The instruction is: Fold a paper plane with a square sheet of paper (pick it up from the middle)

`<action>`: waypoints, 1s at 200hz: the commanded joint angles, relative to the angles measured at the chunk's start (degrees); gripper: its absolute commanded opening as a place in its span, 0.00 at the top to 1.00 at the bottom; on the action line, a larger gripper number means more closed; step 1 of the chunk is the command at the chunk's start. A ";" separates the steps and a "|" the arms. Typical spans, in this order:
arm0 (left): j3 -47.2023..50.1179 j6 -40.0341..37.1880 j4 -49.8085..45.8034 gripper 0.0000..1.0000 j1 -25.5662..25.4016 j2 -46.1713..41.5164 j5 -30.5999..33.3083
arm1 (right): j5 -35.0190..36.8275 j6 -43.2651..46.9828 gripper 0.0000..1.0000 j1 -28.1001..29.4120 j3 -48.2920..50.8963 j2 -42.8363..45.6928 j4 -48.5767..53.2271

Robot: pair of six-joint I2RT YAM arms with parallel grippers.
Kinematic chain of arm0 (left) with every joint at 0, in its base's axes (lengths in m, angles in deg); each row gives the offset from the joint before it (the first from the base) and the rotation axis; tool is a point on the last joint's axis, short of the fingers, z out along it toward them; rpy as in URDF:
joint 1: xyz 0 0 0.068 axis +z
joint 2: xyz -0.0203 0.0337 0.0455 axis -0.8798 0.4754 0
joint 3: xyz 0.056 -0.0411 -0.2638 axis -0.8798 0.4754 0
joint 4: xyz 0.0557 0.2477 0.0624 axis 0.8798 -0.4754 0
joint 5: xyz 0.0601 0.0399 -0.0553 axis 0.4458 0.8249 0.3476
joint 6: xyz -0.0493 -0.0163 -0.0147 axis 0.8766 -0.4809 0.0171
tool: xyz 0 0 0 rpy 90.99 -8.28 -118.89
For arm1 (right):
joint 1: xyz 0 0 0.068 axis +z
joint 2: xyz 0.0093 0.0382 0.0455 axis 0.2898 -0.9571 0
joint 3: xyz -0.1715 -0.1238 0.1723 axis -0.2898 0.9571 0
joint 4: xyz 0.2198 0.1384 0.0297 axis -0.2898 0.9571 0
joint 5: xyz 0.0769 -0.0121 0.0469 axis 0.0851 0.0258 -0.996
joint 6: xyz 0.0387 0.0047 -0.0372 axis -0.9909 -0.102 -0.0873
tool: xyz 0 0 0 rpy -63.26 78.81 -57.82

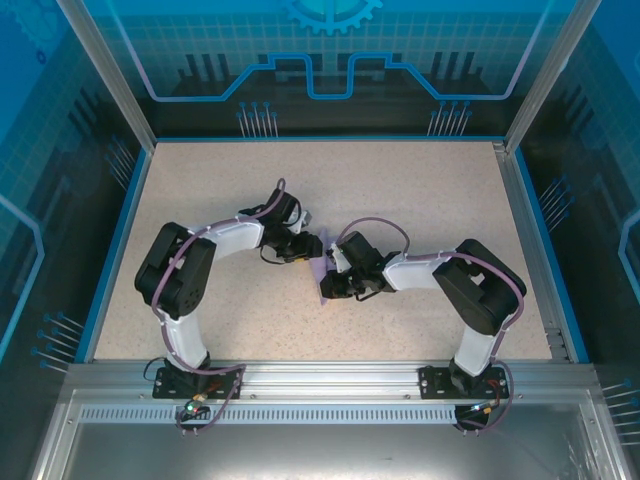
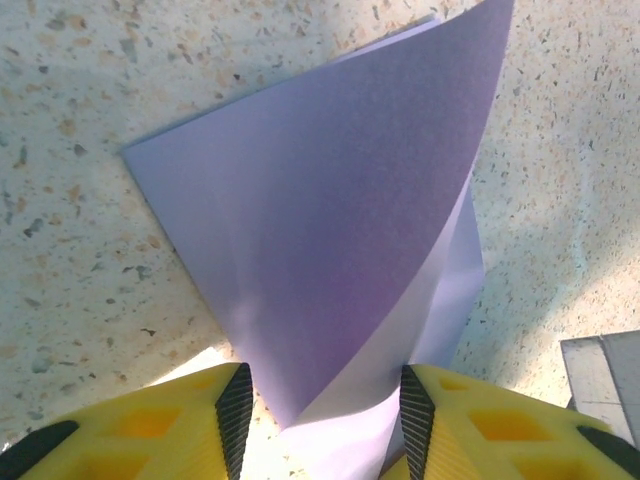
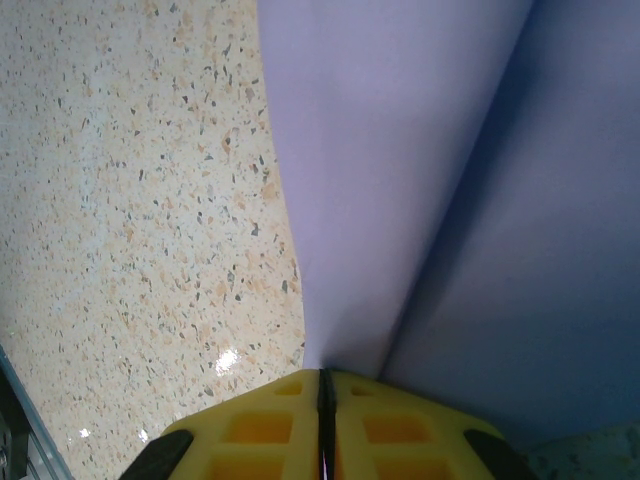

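Note:
I will press the sheet's layers down with my left gripper's closed fingertips near the lower point [image 2: 325, 415] before my right gripper moves, because the upper layer curls loose above the layer below.
The square sheet of paper [image 1: 320, 272] is lavender and partly folded, and it stands between the two arms at the table's middle. In the left wrist view the sheet [image 2: 330, 200] curls up from the table in loose layers. Its lower point reaches down between my left gripper [image 2: 320, 405], whose yellow fingers [image 2: 236, 410] stand apart around it without pinching. My right gripper [image 3: 325, 385] is shut, pads pressed together on the edge of the sheet [image 3: 420, 150], which fans away from it in two planes. In the top view the left gripper [image 1: 303, 245] and the right gripper [image 1: 332, 283] nearly meet.
The speckled beige table [image 1: 400, 190] is ringed by a blue rim and aluminium posts [image 1: 105, 70]. Free surface lies toward the back and both sides. A grey flat piece [image 2: 603, 372] shows at the lower right of the left wrist view.

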 commanded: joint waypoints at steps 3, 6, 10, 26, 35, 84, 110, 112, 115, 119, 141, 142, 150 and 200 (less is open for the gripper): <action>-0.80 1.30 -4.46 0.54 -1.07 -3.46 2.77 | 3.67 0.93 0.90 1.16 1.87 -3.43 4.82; -0.81 1.26 -4.93 0.54 -1.08 -3.60 3.38 | 3.73 0.93 0.90 1.16 1.84 -3.42 4.81; -0.72 1.23 -5.48 0.55 -1.08 -3.89 4.15 | 3.75 0.93 0.90 1.16 1.87 -3.47 4.75; -0.06 1.37 -6.27 0.55 -1.16 -5.20 6.52 | 3.60 0.93 0.90 1.11 2.01 -3.54 4.68; 0.18 1.51 -6.59 0.55 -1.28 -6.00 7.34 | 3.74 0.93 0.90 1.16 2.05 -3.58 4.65; 1.52 4.12 -4.22 0.67 -2.48 -6.39 3.07 | 3.68 0.93 0.90 1.16 2.04 -3.67 4.68; 2.44 5.75 -0.89 0.80 -2.83 -4.27 0.29 | 3.77 0.93 0.90 1.11 2.14 -3.36 4.63; 2.44 5.79 -0.70 0.80 -2.91 -4.10 0.13 | 3.76 0.95 0.90 1.10 2.20 -3.40 4.67; 2.44 5.87 -0.40 0.81 -2.87 -3.72 -0.13 | 3.83 0.89 0.90 1.14 2.22 -3.41 4.64; 2.44 5.90 -0.27 0.81 -2.93 -3.28 -0.48 | 3.78 0.93 0.90 1.15 2.20 -3.31 4.63; 3.04 6.24 1.20 0.87 -2.95 -1.20 -2.01 | 3.92 1.04 0.90 1.08 2.16 -3.08 4.80; 3.09 6.25 1.26 0.87 -2.98 -1.13 -2.04 | 3.93 1.07 0.90 1.12 2.15 -3.15 4.85; 3.33 6.21 1.49 0.87 -3.09 -0.69 -2.22 | 3.97 1.04 0.90 1.11 2.14 -2.92 4.89; 4.11 5.69 2.64 0.89 -3.26 1.98 -3.49 | 4.01 1.01 0.90 1.16 2.14 -2.78 4.79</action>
